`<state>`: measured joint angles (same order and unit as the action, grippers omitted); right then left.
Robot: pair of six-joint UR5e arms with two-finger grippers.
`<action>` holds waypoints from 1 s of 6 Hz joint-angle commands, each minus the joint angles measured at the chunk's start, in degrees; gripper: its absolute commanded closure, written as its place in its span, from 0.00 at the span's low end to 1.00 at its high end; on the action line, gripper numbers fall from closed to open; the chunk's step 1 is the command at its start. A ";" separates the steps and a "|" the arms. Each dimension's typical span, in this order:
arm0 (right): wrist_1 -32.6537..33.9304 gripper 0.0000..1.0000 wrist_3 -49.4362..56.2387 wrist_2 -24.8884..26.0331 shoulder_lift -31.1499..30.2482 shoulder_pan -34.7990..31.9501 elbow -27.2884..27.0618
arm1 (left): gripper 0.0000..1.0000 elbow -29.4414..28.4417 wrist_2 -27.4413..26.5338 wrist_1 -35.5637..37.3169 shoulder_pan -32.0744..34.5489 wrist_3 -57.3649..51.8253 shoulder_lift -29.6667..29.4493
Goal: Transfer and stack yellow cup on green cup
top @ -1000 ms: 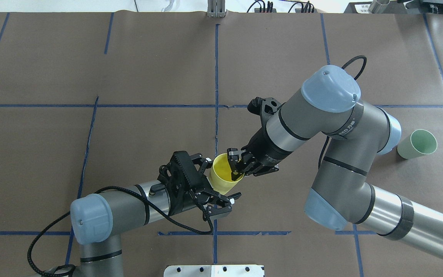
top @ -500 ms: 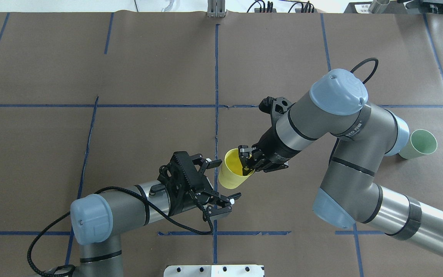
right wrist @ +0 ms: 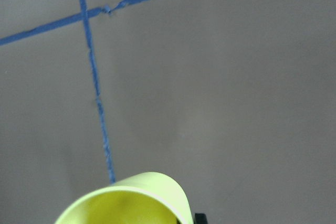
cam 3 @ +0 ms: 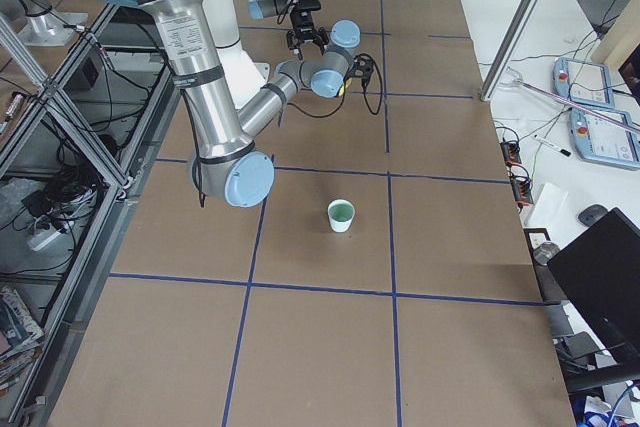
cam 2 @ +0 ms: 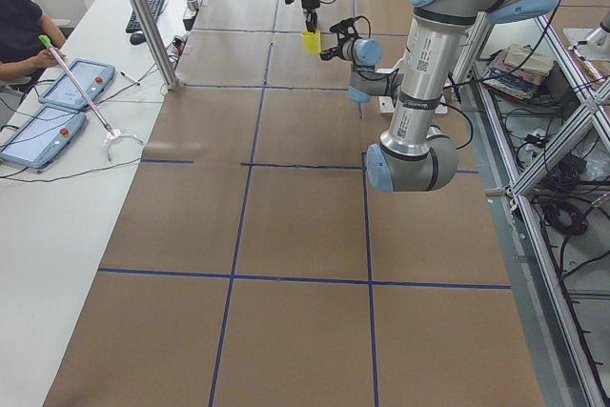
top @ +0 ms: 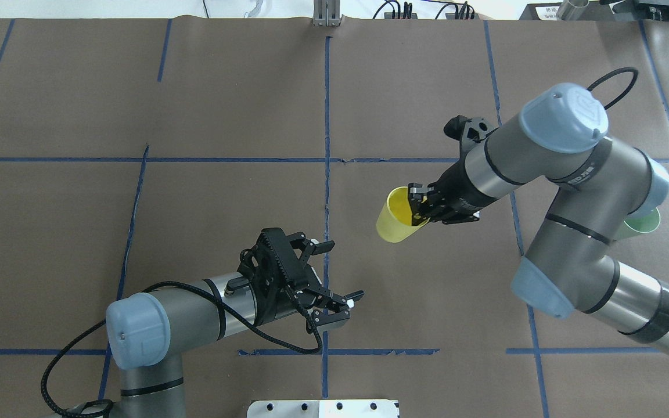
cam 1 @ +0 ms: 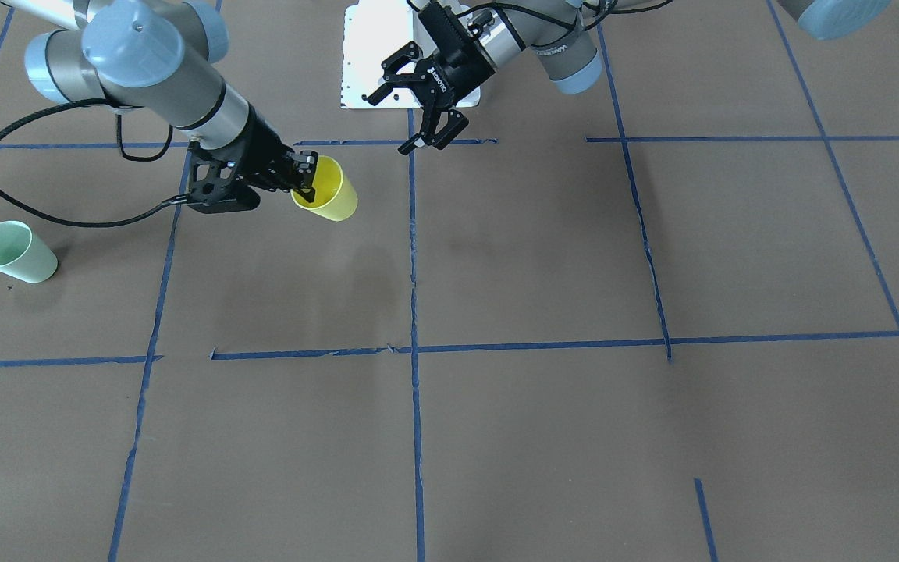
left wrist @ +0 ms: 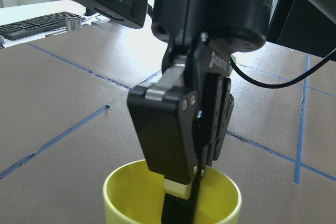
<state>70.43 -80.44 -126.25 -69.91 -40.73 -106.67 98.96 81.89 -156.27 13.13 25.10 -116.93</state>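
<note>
Next, I let go of the yellow cup, now held upright above the table, with my right gripper inside the opening of the green cup [cam 1: 1, 240].
My right gripper [top: 418, 212] is shut on the rim of the yellow cup [top: 397, 223], one finger inside it, and holds it upright above the table right of the centre line. It also shows in the front view [cam 1: 305, 178] with the cup [cam 1: 331, 193]. The left wrist view shows the cup [left wrist: 126, 192] pinched by those fingers [left wrist: 176, 156]; its rim shows in the right wrist view [right wrist: 131, 203]. My left gripper [top: 339, 280] is open and empty. The green cup [cam 1: 16, 251] stands upright at the far right, partly hidden behind my right arm in the overhead view [top: 642, 223].
Brown paper with blue tape lines [top: 327, 116] covers the table. A white mounting plate [top: 323, 408] sits at the near edge between the arm bases. The right arm's elbow [top: 578, 255] hangs over the area beside the green cup.
My right gripper has carried the yellow cup out of the left gripper's open fingers, to the right and farther from the robot. The left arm has not moved.
</note>
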 commanded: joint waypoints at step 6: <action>0.07 1.00 25.22 6.45 -26.92 -23.78 -4.87 | 0.00 -0.53 -4.63 9.44 4.88 18.93 -0.32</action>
<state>70.70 -58.26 -119.77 -94.18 -63.80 -111.68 98.27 77.20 -151.24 16.53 41.31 -117.26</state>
